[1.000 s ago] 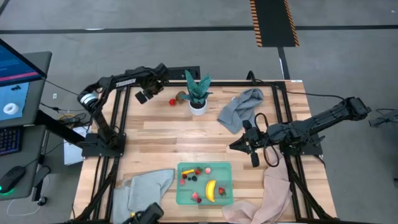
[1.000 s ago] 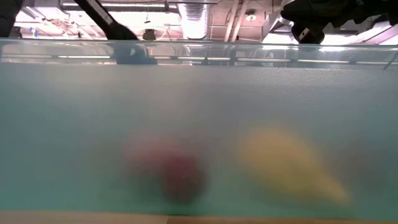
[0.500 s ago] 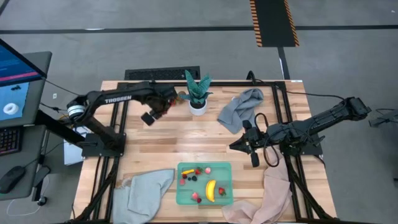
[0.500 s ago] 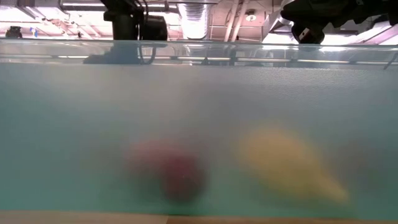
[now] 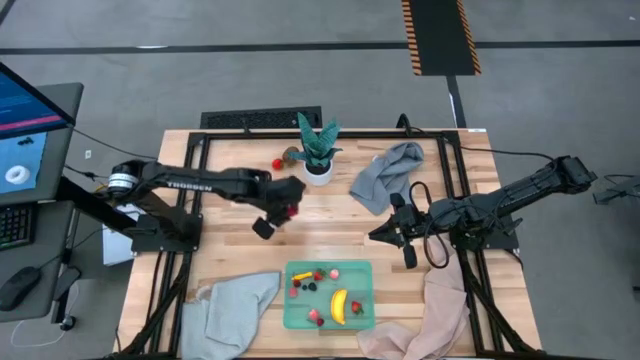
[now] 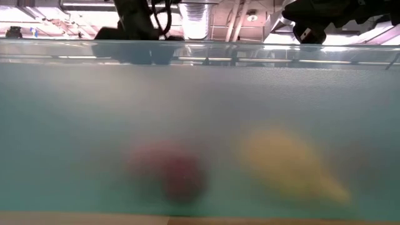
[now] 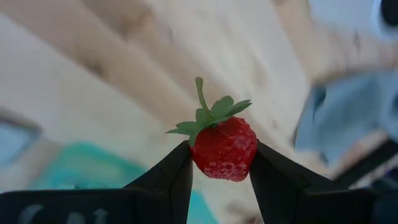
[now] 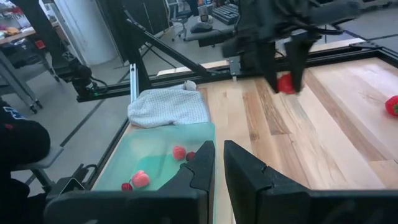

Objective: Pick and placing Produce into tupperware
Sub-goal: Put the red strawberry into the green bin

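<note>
Next, my left gripper lets go of the strawberry in the tupperware, between the banana's far tip and the tupperware's far rim [image 5: 331, 278].
My left gripper [image 5: 288, 211] hangs over the middle of the table, shut on a red strawberry [image 7: 224, 149] with a green leaf cap; the same berry [image 8: 285, 83] shows in the right wrist view. The mint-green tupperware [image 5: 291, 270] sits near the front edge and holds a yellow banana [image 5: 339, 306], strawberries and dark berries. Another strawberry [image 5: 277, 164] and a brown piece [image 5: 290, 155] lie on the wood at the far side. My right gripper [image 5: 386, 232] waits shut to the right, holding nothing. My left gripper pinches the strawberry's two red sides [image 7: 198, 155] between its fingertips [image 7: 177, 168]. The fingers slant down from the table's left. The berry is lifted clear of the table, its leaf cap [image 7: 211, 115] beyond the fingertips.
A potted plant [image 5: 318, 150] stands at the far middle beside a grey cloth [image 5: 388, 175]. A pale cloth [image 5: 235, 305] lies left of the tupperware and a pinkish one [image 5: 430, 320] right of it. The low view looks through the tupperware's wall [image 6: 200, 112].
My left gripper has swung from the far left, beside the plant, toward the table's middle and near side, closer to the tupperware. It has rolled on the way and stays shut on the strawberry, which rides clear of the table.
</note>
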